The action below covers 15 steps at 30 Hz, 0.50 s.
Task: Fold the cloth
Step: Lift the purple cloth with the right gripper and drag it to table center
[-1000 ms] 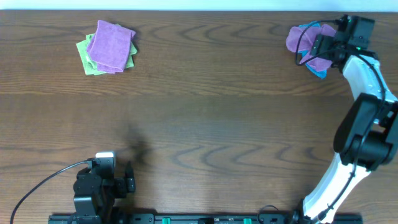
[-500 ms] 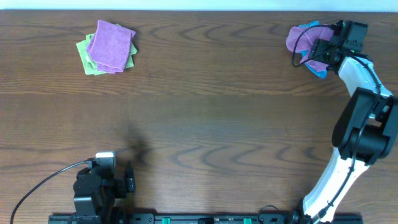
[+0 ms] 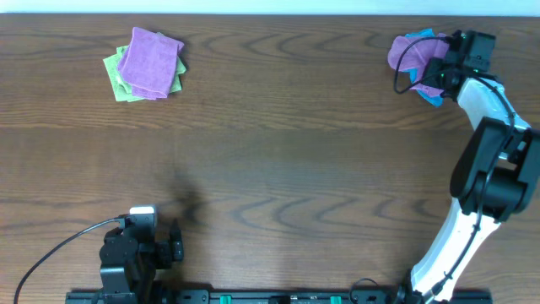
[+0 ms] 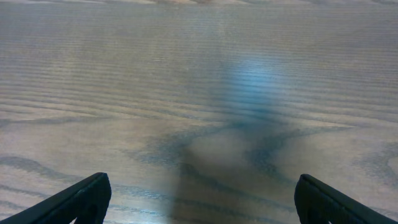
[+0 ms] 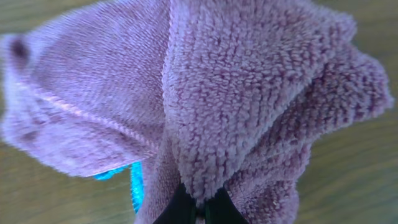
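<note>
I should use my right gripper to lay the crumpled purple cloth on the bare wood at the middle of the table [image 3: 266, 138]. The purple cloth now lies on the blue cloth.
A crumpled purple cloth [image 3: 408, 52] lies at the far right of the wooden table, on top of a blue cloth [image 3: 433, 99]. My right gripper [image 3: 435, 67] is shut on a pinched fold of the purple cloth [image 5: 249, 81]. In the right wrist view the dark jaws [image 5: 199, 210] meet on the fleece, and a strip of the blue cloth [image 5: 134, 180] shows under it. My left gripper [image 3: 175, 241] rests near the front left edge. It stands open [image 4: 200, 200] over bare wood, holding nothing.
A folded purple cloth [image 3: 152, 61] lies on a green cloth [image 3: 113, 69] at the far left of the table [image 3: 278, 160]. A black cable runs from the left arm's gripper toward the front edge.
My right gripper has closed on the purple cloth and shifted slightly left over it. The left arm has not moved.
</note>
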Tool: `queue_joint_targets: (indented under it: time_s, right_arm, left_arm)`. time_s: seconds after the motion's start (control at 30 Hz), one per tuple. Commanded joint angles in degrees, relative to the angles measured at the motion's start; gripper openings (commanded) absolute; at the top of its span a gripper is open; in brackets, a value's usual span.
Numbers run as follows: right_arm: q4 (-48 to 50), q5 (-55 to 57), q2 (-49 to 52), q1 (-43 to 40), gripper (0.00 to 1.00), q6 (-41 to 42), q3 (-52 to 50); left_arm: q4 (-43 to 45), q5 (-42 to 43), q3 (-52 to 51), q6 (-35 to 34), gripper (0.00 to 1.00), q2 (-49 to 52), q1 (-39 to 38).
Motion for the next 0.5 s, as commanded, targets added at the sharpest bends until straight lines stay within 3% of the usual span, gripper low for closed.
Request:
queue_joint_targets:
  time_s: [0.0,0.47]
  right_arm:
    - [-1.01,-0.42,-7.93,0.76,0.01,-3.61,1.25]
    - [-18.73,-0.44,-25.79,8.24,0.01,-13.18,1.25]
  left_arm:
    - [-3.15,-0.81,-0.63,2.51,0.95,-0.37,-0.24]
    - [-3.15,-0.81,-0.63,2.51,0.95,-0.37,-0.24]
